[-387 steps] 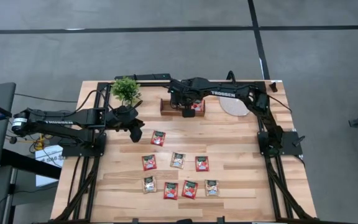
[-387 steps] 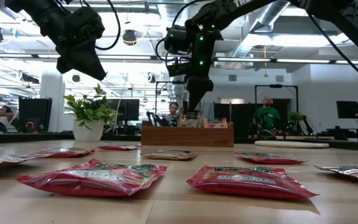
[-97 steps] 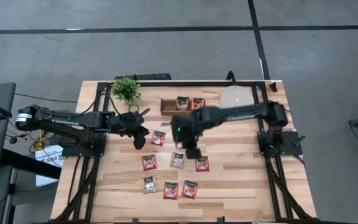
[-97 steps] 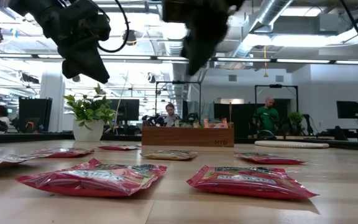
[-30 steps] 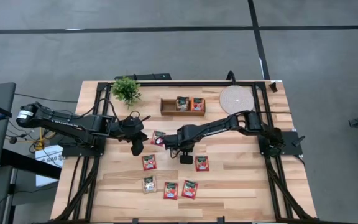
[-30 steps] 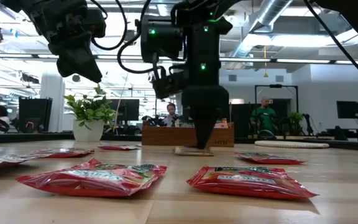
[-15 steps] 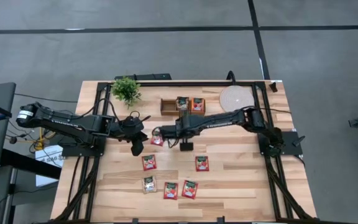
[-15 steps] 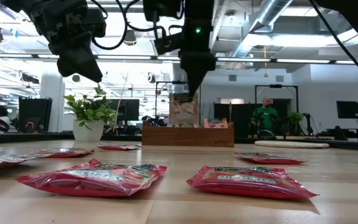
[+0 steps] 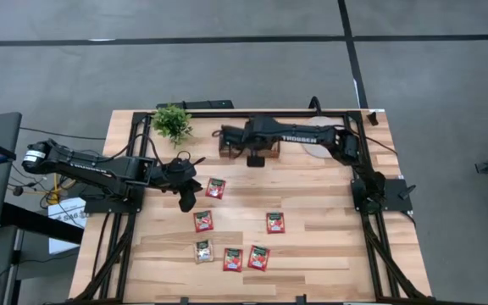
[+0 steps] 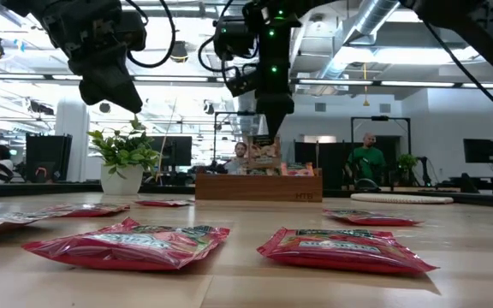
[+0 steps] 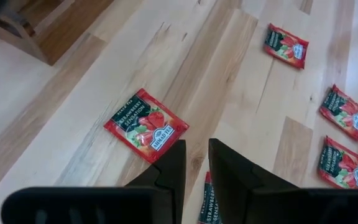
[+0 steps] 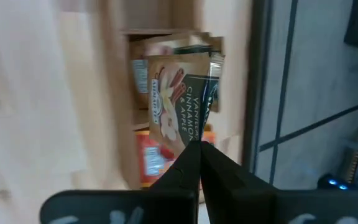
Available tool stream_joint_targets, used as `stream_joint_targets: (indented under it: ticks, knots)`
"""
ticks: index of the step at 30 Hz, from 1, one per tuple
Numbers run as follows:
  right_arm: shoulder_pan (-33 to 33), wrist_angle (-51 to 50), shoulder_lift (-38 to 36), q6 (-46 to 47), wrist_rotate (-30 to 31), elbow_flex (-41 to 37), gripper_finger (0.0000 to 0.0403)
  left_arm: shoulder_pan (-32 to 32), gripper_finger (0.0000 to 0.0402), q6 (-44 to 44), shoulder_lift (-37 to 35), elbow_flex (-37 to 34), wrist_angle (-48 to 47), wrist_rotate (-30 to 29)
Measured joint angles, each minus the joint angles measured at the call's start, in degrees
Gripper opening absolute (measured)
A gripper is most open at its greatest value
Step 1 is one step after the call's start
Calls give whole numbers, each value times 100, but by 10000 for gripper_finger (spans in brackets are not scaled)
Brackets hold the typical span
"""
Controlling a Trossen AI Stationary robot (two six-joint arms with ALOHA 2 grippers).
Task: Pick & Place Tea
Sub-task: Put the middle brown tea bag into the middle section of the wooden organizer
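The tan cinnamon-apple tea packet, held over the wooden box now, will be let go by my right gripper in the wooden box's middle compartment [image 9: 251,144] [image 12: 173,78], where it will rest against the packets there.
My right gripper [image 10: 272,128] is shut on a tan cinnamon-apple tea packet [image 10: 264,154], over the wooden box [image 10: 258,186] at the table's far edge. In the high view that arm covers most of the box [image 9: 224,146]. Other packets stand in the box [image 12: 148,163]. My left gripper [image 9: 186,200] hovers over the table's left half, its fingers a narrow gap apart [image 11: 196,155], beside a flat red tea packet [image 9: 216,188]. Several more red packets [image 9: 232,259] lie flat nearer the near edge. My right gripper pinches the tan packet's upper edge [image 12: 191,138] between its two fingers, which come from above and point down. The packet is lifted clear and hangs upright below the fingers. Its lower edge [image 10: 264,169] is at about the height of the box's rim.
A small potted plant [image 9: 172,124] stands at the far left corner, left of the box. A round pale disc [image 9: 318,146] lies right of the box, partly under the right arm. Bare wood lies between the box and the packets.
My right gripper, shut on the tan packet, has lifted it off the table's middle and carried it up and toward the far edge until it hangs over the wooden box. The left arm has shifted a little.
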Motion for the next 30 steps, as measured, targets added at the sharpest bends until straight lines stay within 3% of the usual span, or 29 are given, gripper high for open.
stream_joint_targets:
  ticks: [15, 30]
  knots:
    - [-271, 787, 17, -831, -317, -175, 0, 1, 60, -11, 0, 0, 0, -93]
    - [-613, 784, 17, -1160, -733, -175, 0, 1, 60, -136, 0, 0, 149, -93]
